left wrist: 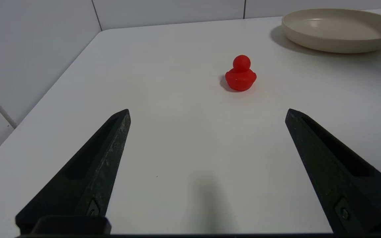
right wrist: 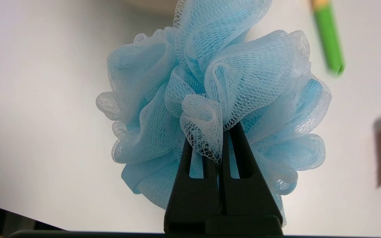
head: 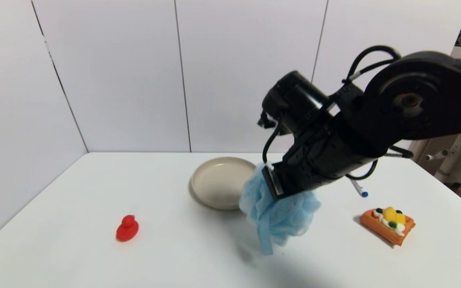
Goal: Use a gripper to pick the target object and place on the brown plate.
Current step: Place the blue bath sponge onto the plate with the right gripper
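Next, my right gripper releases the light blue pouf on the brown plate's side nearer the red toy duck [head: 217, 179]. The pouf still hangs above the white table.
The light blue mesh bath pouf [head: 278, 212] hangs in the air above the white table, its blue loop dangling below it. My right gripper [head: 274, 188] is shut on the pouf; in the right wrist view the two black fingers pinch the mesh [right wrist: 217, 96] between them [right wrist: 217, 138]. The greyish-beige plate [head: 218, 182] lies just to the left of and behind the pouf, and also shows in the left wrist view [left wrist: 339, 29]. My left gripper [left wrist: 207, 114] is open and empty over the table's front left part, out of the head view.
A red toy duck [head: 127, 228] sits at the front left, ahead of the left gripper [left wrist: 240, 73]. A toy waffle with fruit [head: 388, 225] lies at the right. A pen [head: 359, 189] lies behind it. A wall corner bounds the table's far left.
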Robot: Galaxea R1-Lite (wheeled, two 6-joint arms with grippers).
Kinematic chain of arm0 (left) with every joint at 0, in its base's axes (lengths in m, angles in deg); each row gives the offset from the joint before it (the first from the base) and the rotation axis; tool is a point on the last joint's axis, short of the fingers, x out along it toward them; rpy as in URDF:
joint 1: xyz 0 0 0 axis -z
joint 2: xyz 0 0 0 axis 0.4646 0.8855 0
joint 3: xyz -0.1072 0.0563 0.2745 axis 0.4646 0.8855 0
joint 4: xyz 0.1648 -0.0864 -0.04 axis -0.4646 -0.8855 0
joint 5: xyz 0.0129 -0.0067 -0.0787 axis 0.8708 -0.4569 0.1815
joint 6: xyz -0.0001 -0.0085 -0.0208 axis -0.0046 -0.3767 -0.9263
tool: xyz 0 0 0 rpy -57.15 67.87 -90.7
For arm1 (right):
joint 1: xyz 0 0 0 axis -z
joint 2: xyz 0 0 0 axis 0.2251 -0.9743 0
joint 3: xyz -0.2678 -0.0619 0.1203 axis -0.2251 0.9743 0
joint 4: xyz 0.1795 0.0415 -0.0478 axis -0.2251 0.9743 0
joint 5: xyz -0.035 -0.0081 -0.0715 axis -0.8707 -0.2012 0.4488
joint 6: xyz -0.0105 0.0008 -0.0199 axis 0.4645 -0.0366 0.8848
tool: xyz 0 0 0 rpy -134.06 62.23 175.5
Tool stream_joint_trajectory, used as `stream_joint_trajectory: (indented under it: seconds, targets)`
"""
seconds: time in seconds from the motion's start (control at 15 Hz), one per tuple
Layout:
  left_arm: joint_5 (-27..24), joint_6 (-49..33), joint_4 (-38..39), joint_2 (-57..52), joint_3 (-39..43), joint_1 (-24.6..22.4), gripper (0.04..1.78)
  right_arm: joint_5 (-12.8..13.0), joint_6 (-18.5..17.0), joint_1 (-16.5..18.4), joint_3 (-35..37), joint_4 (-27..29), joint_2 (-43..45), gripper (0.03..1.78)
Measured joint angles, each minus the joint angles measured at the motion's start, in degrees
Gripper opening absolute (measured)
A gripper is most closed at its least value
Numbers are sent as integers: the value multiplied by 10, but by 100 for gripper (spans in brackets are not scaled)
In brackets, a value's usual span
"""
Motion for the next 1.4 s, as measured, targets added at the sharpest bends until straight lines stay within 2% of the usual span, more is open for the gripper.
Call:
stream_joint_trajectory:
  seconds: [0.13,0.27,0.67,0.87,1.2,1.4]
  targets:
    - [0,0,0,0,0,0,169,-1,26,8,-69,-3,-6,8]
    - [0,0,0,0,0,0,169,1,46,12,-104,-45,-21,8]
    - [0,0,0,0,0,0,169,3,53,13,-114,-227,-103,8]
    - [0,0,0,0,0,0,169,4,49,13,-114,-261,-144,8]
    - [0,0,0,0,0,0,169,7,48,13,-111,-282,-173,83]
    - [0,0,0,0,0,0,169,10,49,20,-111,-280,-172,111]
